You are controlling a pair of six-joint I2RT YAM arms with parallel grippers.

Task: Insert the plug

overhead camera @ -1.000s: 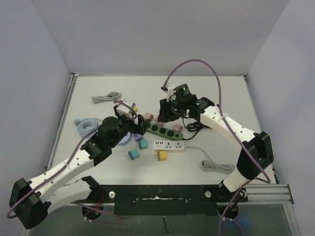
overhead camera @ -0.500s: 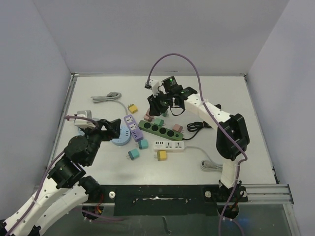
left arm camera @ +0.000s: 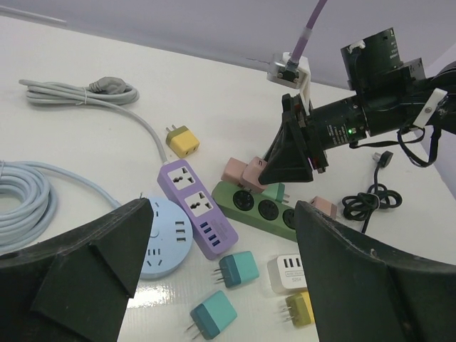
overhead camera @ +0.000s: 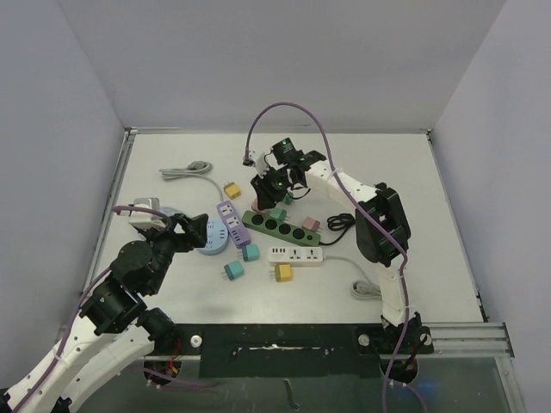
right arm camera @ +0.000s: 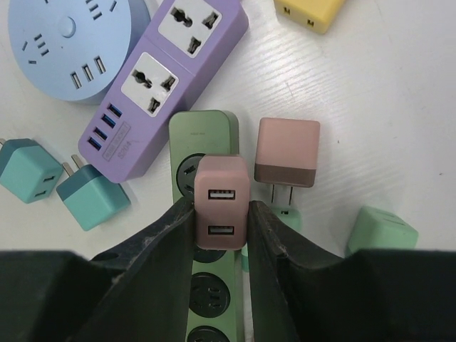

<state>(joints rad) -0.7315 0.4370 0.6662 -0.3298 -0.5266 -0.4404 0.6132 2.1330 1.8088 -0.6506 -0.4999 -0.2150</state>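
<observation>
I will release the pink plug from my right gripper in the green power strip's end socket [overhead camera: 257, 216] [right arm camera: 191, 174] nearest the purple strip.
My right gripper [right arm camera: 221, 208] is shut on a pink plug [right arm camera: 222, 201] with two USB ports facing the camera. It holds the plug right over the end socket of the green power strip [right arm camera: 204, 132]; whether the prongs are in is hidden. In the top view the right gripper [overhead camera: 269, 198] is at the left end of the green strip [overhead camera: 284, 228]. My left gripper [left arm camera: 221, 214] is open and empty, raised above the table left of the strips; in the top view it [overhead camera: 191, 228] hangs just left of the round blue hub.
A purple strip [overhead camera: 231, 223] and a round blue hub [overhead camera: 207, 239] lie left of the green strip. A white strip [overhead camera: 295, 255], two teal plugs [overhead camera: 250, 252], yellow plugs [overhead camera: 283, 272], a second pink plug [right arm camera: 287, 152], a mint plug [right arm camera: 375, 229] and cables [overhead camera: 340, 222] lie around.
My left arm has pulled back from the strips toward the near left. My right gripper has moved left along the green strip to its left end, with the pink plug in it.
</observation>
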